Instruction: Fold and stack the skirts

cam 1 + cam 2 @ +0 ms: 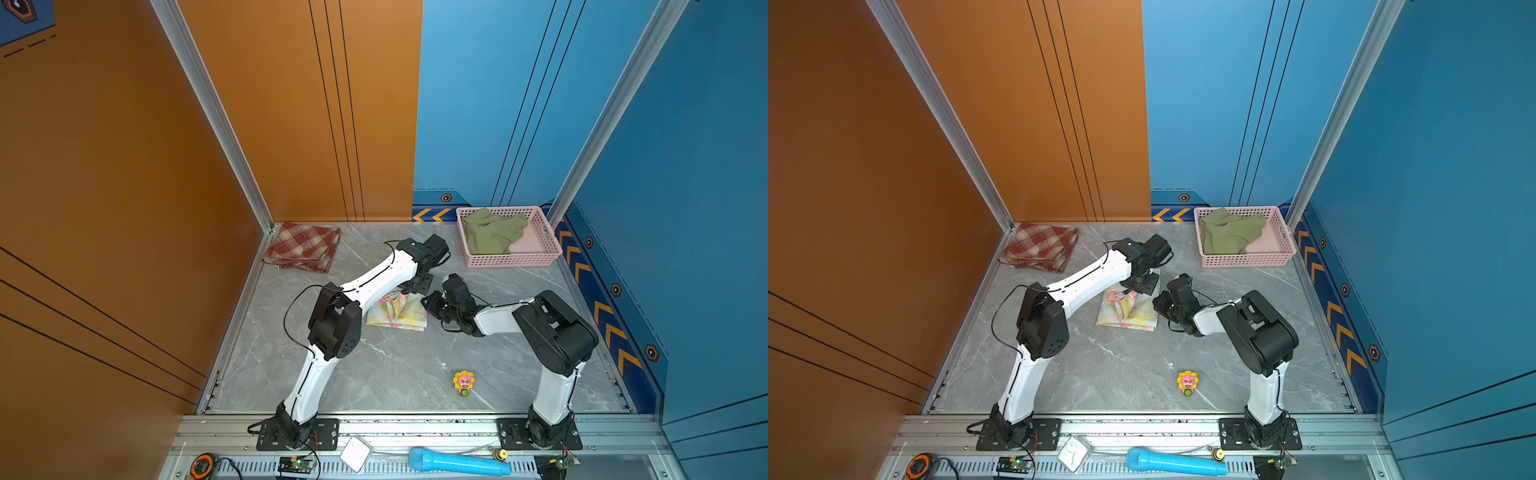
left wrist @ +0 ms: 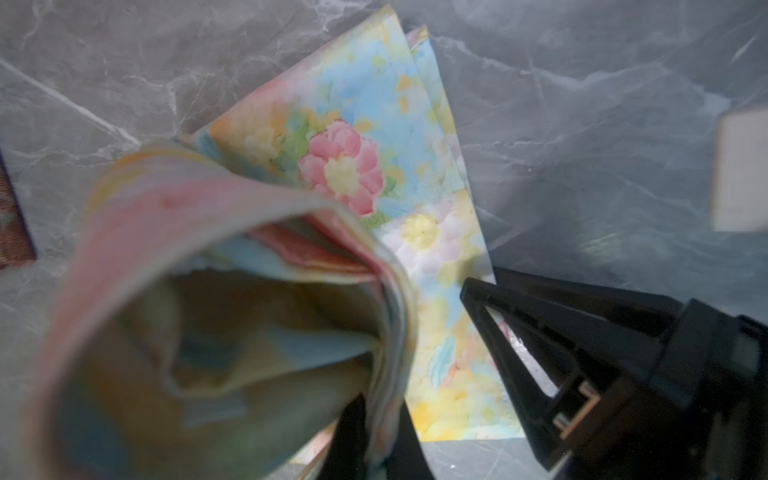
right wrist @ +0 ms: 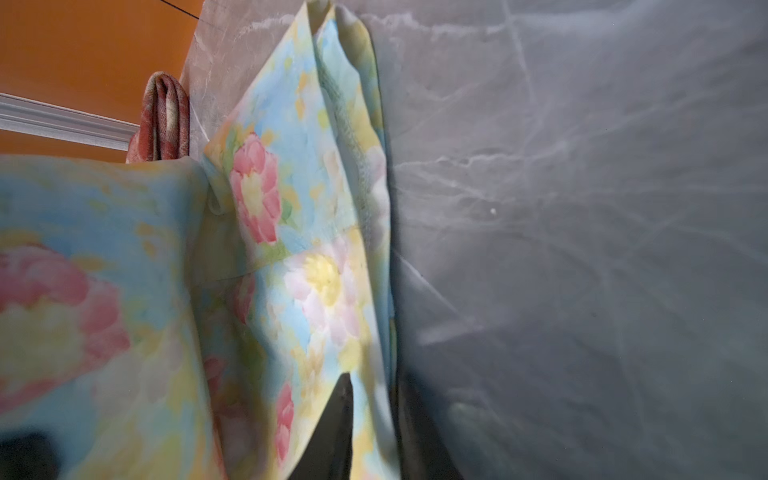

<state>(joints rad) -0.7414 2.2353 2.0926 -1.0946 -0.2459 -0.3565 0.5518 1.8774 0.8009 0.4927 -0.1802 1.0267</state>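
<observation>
The right gripper pinches only the floral skirt's bottom layers while the skirt's flap is raised, so it should open and pinch the flap's edge [image 2: 392, 320] together with those layers.
The floral skirt [image 1: 399, 316] lies partly folded at the middle of the table, one flap lifted. My left gripper [image 1: 415, 286] hangs over its far edge and, in the left wrist view, is shut on a bunched fold of the floral skirt [image 2: 257, 232]. My right gripper [image 1: 429, 301] sits at its right edge; its black fingers [image 3: 338, 419] pinch the edge of the floral skirt [image 3: 291, 232]. The plaid skirt [image 1: 303, 247] lies folded in the far left corner. The olive skirt [image 1: 492, 235] lies crumpled in the pink basket [image 1: 540, 259].
The basket stands at the far right against the blue wall. A small flower toy [image 1: 464, 383] stands near the front of the marble table [image 1: 374, 374]. A blue microphone [image 1: 457, 462] and cables lie on the front rail. Walls close three sides.
</observation>
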